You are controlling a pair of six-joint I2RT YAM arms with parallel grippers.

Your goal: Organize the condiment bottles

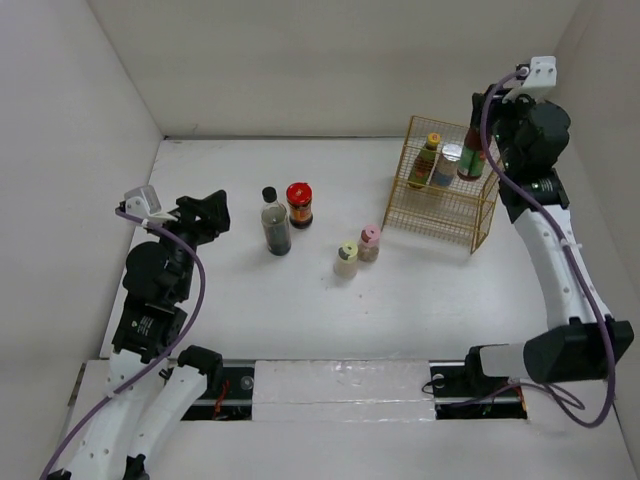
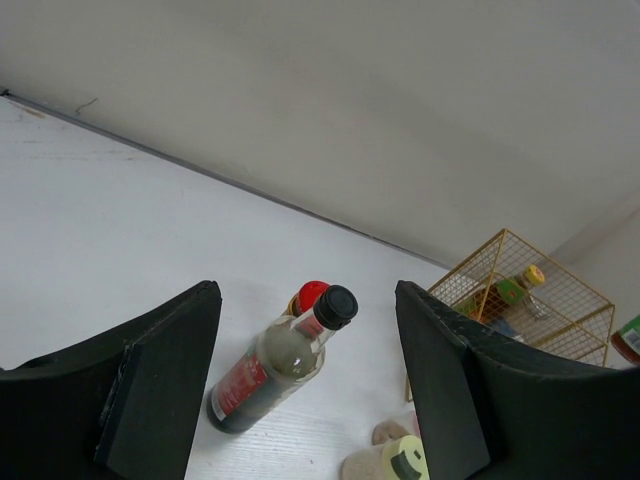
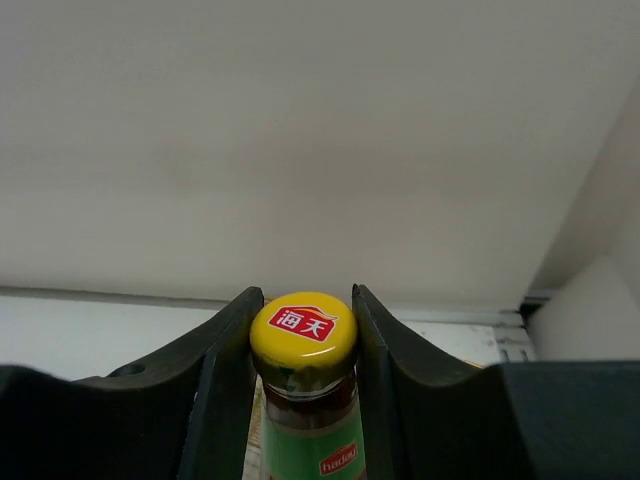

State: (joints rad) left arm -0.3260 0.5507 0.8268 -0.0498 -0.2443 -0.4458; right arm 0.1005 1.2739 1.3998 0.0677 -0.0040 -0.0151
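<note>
I should use my right gripper to set its green-labelled bottle free in the gold wire basket's empty end point(image 1: 459, 192), beside the silver-lidded jar.
My right gripper point(image 1: 480, 118) is shut on the yellow cap point(image 3: 303, 330) of a green-labelled bottle point(image 1: 472, 158), which hangs upright above the gold wire basket point(image 1: 440, 215). Another yellow-capped green-labelled bottle point(image 1: 428, 160) and a silver-lidded jar point(image 1: 450, 164) stand in the basket. On the table are the tall dark black-capped bottle point(image 1: 275, 224), the red-lidded jar point(image 1: 299, 204), the yellow-capped shaker point(image 1: 347, 259) and the pink-capped shaker point(image 1: 369, 242). My left gripper point(image 1: 207, 214) is open and empty, left of the dark bottle point(image 2: 278, 362), which shows between its fingers in the left wrist view.
White walls enclose the table at the back and on both sides. The basket sits at the back right, close to the right wall. In the left wrist view the basket point(image 2: 520, 285) shows at the right, and the yellow-capped shaker point(image 2: 395, 464) at the bottom.
</note>
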